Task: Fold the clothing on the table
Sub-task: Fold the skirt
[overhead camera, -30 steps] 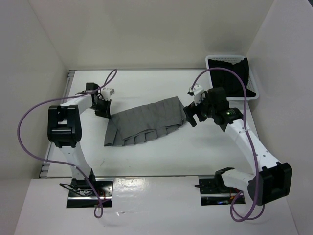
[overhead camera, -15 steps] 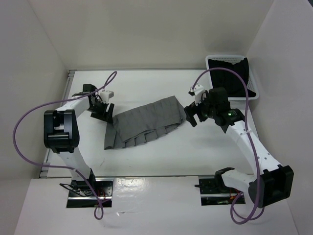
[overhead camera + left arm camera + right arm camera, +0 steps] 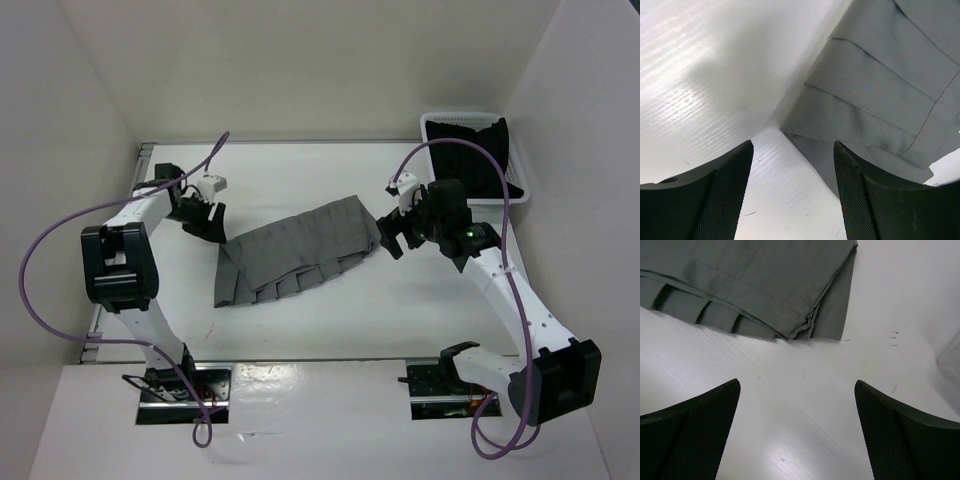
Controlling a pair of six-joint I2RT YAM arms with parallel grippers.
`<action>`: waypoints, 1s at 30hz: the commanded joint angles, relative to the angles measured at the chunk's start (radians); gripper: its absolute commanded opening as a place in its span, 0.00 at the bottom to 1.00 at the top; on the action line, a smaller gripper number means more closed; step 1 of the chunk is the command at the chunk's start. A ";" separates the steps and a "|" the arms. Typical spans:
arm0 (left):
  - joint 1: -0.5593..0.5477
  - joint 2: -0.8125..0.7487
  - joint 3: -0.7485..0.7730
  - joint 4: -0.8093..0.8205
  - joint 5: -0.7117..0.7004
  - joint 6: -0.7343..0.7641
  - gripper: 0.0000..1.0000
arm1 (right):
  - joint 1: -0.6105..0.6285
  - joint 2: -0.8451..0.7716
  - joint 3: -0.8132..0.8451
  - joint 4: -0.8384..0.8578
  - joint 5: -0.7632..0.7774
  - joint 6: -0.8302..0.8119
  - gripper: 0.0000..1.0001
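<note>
My left gripper faces the skirt's upper layer lying crooked over the pleats below, so it should pinch the fold's corner [image 3: 785,127] before my right gripper takes the other end of the fold.
The clothing [image 3: 295,250], a grey pleated skirt, lies folded over itself in the middle of the white table [image 3: 330,320]. My left gripper [image 3: 208,222] is open just off the skirt's left corner, holding nothing. In the left wrist view the skirt's corner [image 3: 875,100] lies beyond the fingertips, with bare table between the fingers [image 3: 725,195]. My right gripper [image 3: 392,238] is open wide beside the skirt's right end, apart from it. The right wrist view shows the waistband end [image 3: 805,305] ahead of the gripper [image 3: 797,390].
A white mesh basket [image 3: 475,122] holding a black cloth [image 3: 470,165] stands at the back right corner. White walls enclose the table on three sides. The arm bases [image 3: 180,385] sit at the near edge.
My left gripper has opened, let go of the skirt's left corner and drawn back to the left and away. The corner now lies flat. The right arm has stayed where it was.
</note>
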 commanded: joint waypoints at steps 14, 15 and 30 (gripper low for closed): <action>0.010 0.082 0.017 -0.061 0.128 0.130 0.72 | -0.007 -0.015 0.006 0.016 -0.029 0.000 0.99; 0.010 0.082 0.017 -0.046 0.118 0.119 0.72 | -0.007 -0.015 0.006 0.016 -0.029 0.000 0.99; 0.001 0.156 0.017 -0.016 0.127 0.119 0.72 | -0.007 -0.015 0.006 0.016 -0.029 -0.009 0.99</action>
